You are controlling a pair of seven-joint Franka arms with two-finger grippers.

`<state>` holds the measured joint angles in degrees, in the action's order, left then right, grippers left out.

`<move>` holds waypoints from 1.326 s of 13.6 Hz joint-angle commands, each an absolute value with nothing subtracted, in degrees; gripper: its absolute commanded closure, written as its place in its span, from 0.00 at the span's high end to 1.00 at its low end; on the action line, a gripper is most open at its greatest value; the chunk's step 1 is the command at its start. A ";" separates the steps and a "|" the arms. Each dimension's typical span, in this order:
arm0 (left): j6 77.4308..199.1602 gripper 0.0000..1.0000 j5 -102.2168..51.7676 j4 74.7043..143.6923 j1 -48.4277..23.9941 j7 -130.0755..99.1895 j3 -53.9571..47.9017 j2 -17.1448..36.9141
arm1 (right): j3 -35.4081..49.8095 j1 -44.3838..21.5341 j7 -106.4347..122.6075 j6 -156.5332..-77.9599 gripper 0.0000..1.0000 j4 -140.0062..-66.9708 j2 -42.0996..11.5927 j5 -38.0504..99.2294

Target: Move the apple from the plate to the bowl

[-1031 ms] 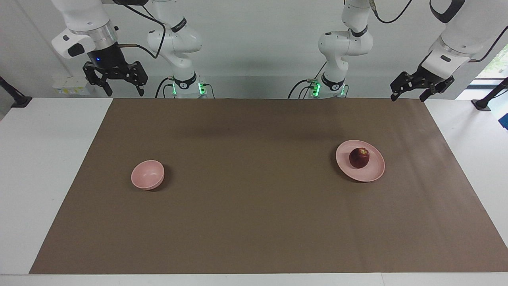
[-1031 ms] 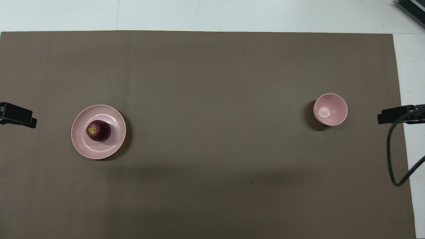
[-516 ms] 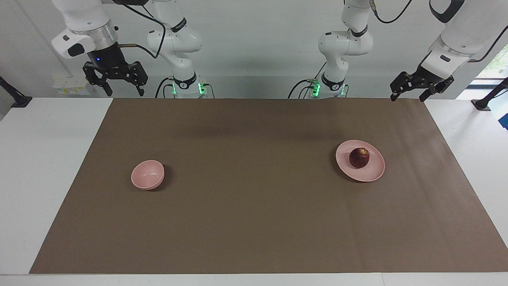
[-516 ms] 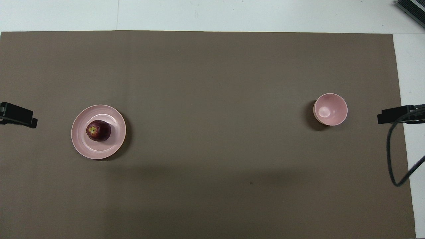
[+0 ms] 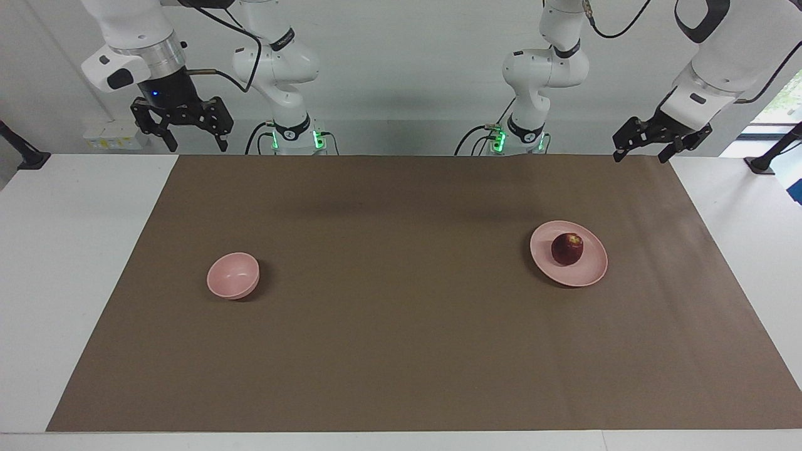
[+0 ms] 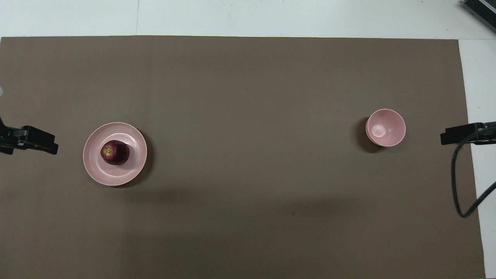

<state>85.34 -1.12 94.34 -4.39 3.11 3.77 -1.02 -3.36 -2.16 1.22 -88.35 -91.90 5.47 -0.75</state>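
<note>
The robot's left gripper will next close around the sides of the dark red apple (image 6: 114, 152) sitting on the pale pink plate.
The dark red apple (image 5: 567, 248) sits on the pale pink plate (image 5: 589, 275) toward the left arm's end of the table; both also show in the overhead view, the apple (image 6: 114, 152) and the plate (image 6: 133, 164). The small pink bowl (image 5: 233, 275) stands empty toward the right arm's end and shows in the overhead view too (image 6: 385, 128). My left gripper (image 5: 639, 155) is open, raised over the mat's edge and apart from the plate; overhead, its tip (image 6: 38, 141) shows. My right gripper (image 5: 196, 144) is open and empty, waiting raised over the mat's edge at its own end (image 6: 461, 135).
A brown mat (image 5: 401, 344) covers most of the white table (image 5: 75, 282). A black cable (image 6: 457, 186) hangs from the right arm over the mat's edge.
My left gripper has moved a little toward the plate. The right arm, apple, plate and bowl have not moved.
</note>
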 commanded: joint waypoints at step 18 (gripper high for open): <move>123.91 1.00 -0.79 118.38 -7.21 0.71 3.52 8.95 | -3.16 -1.85 2.11 -88.51 1.00 -93.34 6.77 -0.62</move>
